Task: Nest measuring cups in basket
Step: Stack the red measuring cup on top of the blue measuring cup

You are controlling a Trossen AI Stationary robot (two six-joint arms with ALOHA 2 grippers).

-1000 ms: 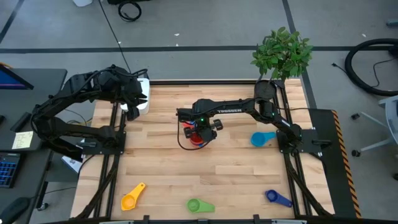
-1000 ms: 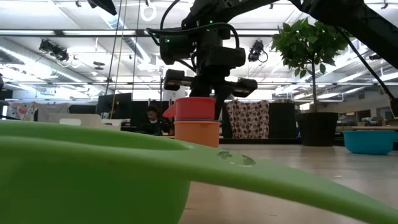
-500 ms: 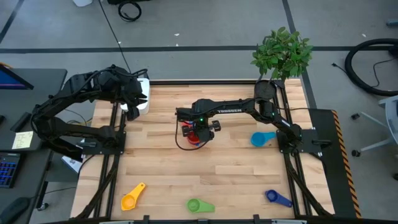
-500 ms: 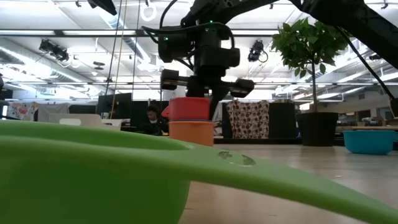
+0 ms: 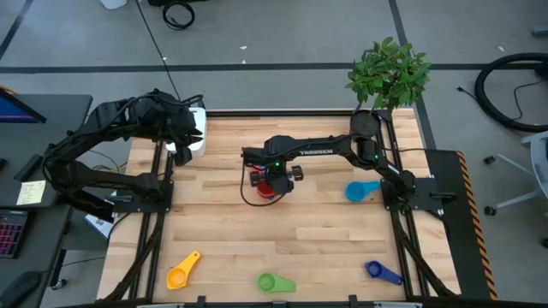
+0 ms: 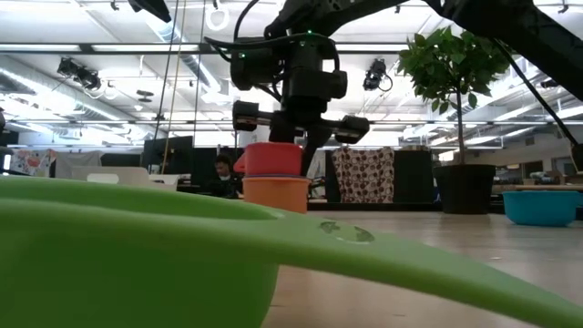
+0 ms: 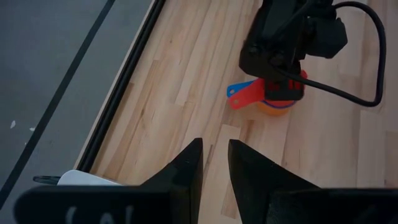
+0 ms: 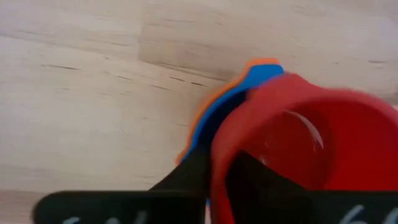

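Observation:
The red cup sits high and off-centre in the blue cup of the stack, so my right gripper should regrip the red cup's rim (image 8: 231, 134) and work that cup deeper.
A red measuring cup (image 5: 266, 185) sits nested in a light blue and an orange one (image 6: 276, 193) at the table's middle. My right gripper (image 5: 274, 177) is right over this stack and shut on the red cup (image 8: 298, 143). Yellow (image 5: 181, 272), green (image 5: 274, 281) and dark blue (image 5: 383, 272) cups lie along the near edge. A light blue one (image 5: 360, 190) lies at the right. The white basket (image 5: 198, 137) stands at the far left corner, half hidden by my left gripper (image 7: 215, 149). That gripper hovers there, open by a narrow gap. My right gripper pinches the red cup's rim wall (image 8: 219, 163) on the side away from the handle, one finger (image 8: 264, 186) inside the bowl and one finger (image 8: 189, 180) outside. It comes from above, pointing down. The stack stays upright under it. Whether the orange base (image 6: 276, 206) touches the table, I cannot tell.
A potted plant (image 5: 388, 73) stands at the far right corner. The green cup (image 6: 137, 255) fills the low view's foreground. Bare wood lies between the stack and the basket. A black cable (image 5: 248, 192) loops beside the right gripper.
My right gripper has moved a little toward the table's left, and the red-topped stack has gone along with it, staying upright. The left arm has kept still.

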